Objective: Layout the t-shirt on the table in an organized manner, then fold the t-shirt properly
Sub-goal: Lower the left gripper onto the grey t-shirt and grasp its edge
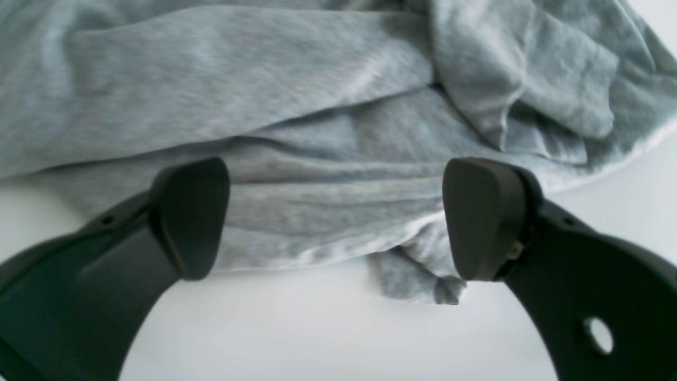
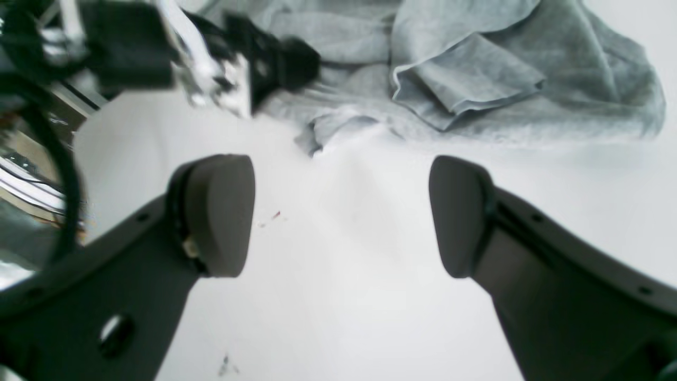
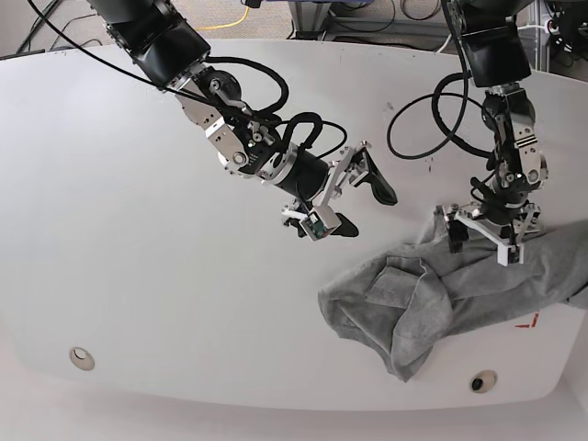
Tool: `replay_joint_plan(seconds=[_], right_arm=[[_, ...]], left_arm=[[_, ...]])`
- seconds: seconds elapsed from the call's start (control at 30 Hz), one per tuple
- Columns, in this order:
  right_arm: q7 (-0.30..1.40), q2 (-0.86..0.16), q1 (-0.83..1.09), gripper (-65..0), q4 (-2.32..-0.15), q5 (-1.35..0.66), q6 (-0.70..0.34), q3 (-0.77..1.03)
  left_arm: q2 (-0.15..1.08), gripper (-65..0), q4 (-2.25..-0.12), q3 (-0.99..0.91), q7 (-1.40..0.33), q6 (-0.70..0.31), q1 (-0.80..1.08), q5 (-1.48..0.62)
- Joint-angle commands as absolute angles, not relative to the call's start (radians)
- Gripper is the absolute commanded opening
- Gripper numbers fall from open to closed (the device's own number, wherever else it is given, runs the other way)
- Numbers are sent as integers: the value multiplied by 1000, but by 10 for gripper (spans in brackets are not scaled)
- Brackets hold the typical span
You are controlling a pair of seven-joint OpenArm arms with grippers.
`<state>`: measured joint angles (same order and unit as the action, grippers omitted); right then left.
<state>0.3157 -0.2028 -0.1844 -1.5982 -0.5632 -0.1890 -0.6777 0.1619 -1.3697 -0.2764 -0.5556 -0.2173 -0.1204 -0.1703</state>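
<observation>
A small bunched piece (image 3: 432, 230) (image 1: 420, 253) sticks out from the edge of the grey t-shirt nearest my base. My left gripper closes on it next.
The grey t-shirt (image 3: 441, 294) lies crumpled at the lower right of the white table (image 3: 138, 230), with folds piled over each other. My left gripper (image 3: 481, 241) hovers open at the shirt's edge nearest my base. In the left wrist view its jaws (image 1: 338, 217) straddle a rumpled hem of the t-shirt (image 1: 317, 121), and nothing is pinched. My right gripper (image 3: 360, 207) hangs open over bare table, up and left of the shirt. In the right wrist view that gripper (image 2: 338, 211) has only tabletop between its fingers, and the t-shirt (image 2: 476, 79) lies beyond it.
Two round grommets (image 3: 81, 356) (image 3: 482, 379) sit near the front edge. A red tape mark (image 3: 528, 322) shows beside the shirt. Black cables (image 3: 423, 119) loop from the left arm above the table. The left arm's gripper (image 2: 264, 63) shows in the right wrist view.
</observation>
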Motion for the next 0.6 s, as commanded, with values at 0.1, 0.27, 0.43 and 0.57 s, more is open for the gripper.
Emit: replay_joint_plan(seconds=[0.1, 0.27, 0.43, 0.57], right_arm=[[288, -200, -185, -168, -1626, -575, -197, -667], [288, -216, -168, -168, -1644, -573, -197, -667], [288, -223, -156, -168, -1659, -573, -197, -667], [288, -223, -156, -168, -1659, -575, -197, -667]], left_arm=[[165, -124, -1311, -245, -518, -216, -189, -137], [163, -160, -1270, -239, -518, -216, -193, -139], [166, -160, -1260, -170, -518, -217, -191, -139], [168, -160, -1262, -134, -518, -220, -185, -140]])
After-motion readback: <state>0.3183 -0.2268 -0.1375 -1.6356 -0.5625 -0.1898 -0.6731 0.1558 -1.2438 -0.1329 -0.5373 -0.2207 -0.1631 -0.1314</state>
